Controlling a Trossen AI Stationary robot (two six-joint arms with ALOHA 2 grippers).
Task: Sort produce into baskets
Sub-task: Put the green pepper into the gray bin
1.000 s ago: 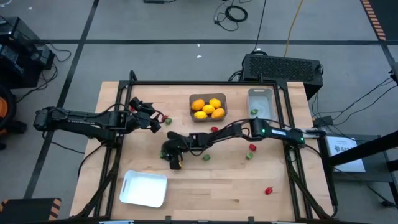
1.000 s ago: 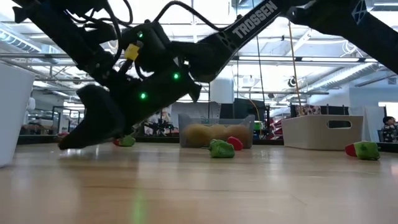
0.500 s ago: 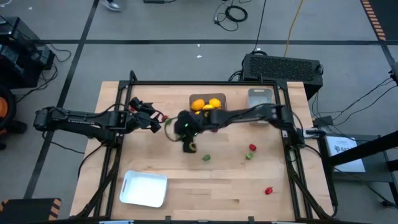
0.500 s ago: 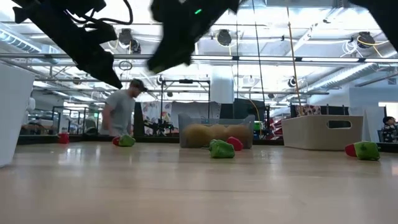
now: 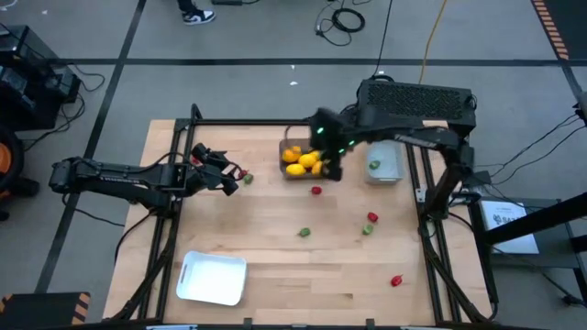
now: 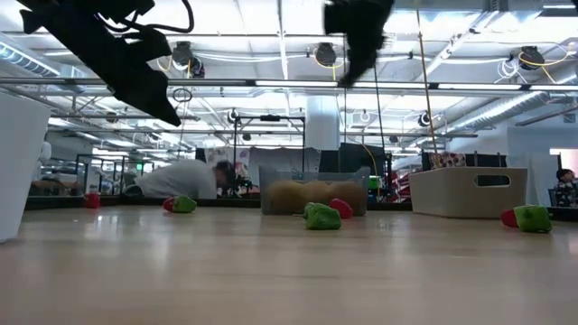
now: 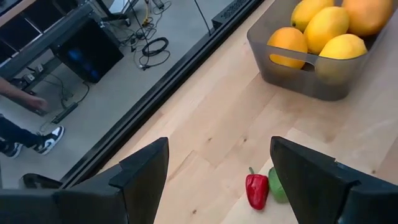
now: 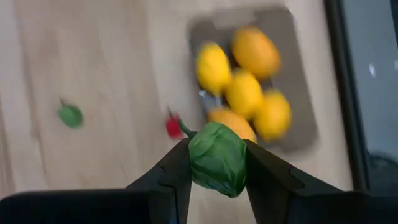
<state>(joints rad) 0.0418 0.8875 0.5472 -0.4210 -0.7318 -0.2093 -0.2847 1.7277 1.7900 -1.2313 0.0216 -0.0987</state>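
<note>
Next, I let go of the green toy vegetable with my right gripper inside the pale grey bin (image 5: 387, 160), next to the green piece lying there.
My right gripper (image 5: 333, 170) is shut on a small green toy vegetable (image 8: 217, 158), high over the near right corner of the dark grey bin (image 5: 286, 171). The bin holds yellow and orange round fruits (image 5: 303, 161). My right gripper also shows at the top of the low view (image 6: 357, 41). My left gripper (image 5: 237, 179) is open, raised at the far left. A tiny red piece (image 7: 256, 190) and a tiny green piece (image 7: 275, 185) lie on the table below it. The pale grey bin (image 5: 387, 147) holds one green piece (image 5: 374, 165). The white tray (image 5: 213, 278) rests near the front left. My right gripper pinches the green piece by its two opposite sides (image 8: 198, 155) between its two fingers (image 8: 177, 171). The fingers point down from above. The piece is lifted clear of the table, and its thin stem (image 8: 184, 129) sticks out past the fingertips.
Loose pieces lie on the table: a red one (image 5: 316, 191) before the dark bin, a green one (image 5: 304, 233) at the middle, a red and green pair (image 5: 370, 223) at the right, a red one (image 5: 397, 281) near the front right. A person bends down beyond the table (image 6: 185, 178).
My right gripper has risen from the table's middle with the green piece held shut. It has swung toward the far right, to above the dark grey bin. The person behind the table has bent down.
</note>
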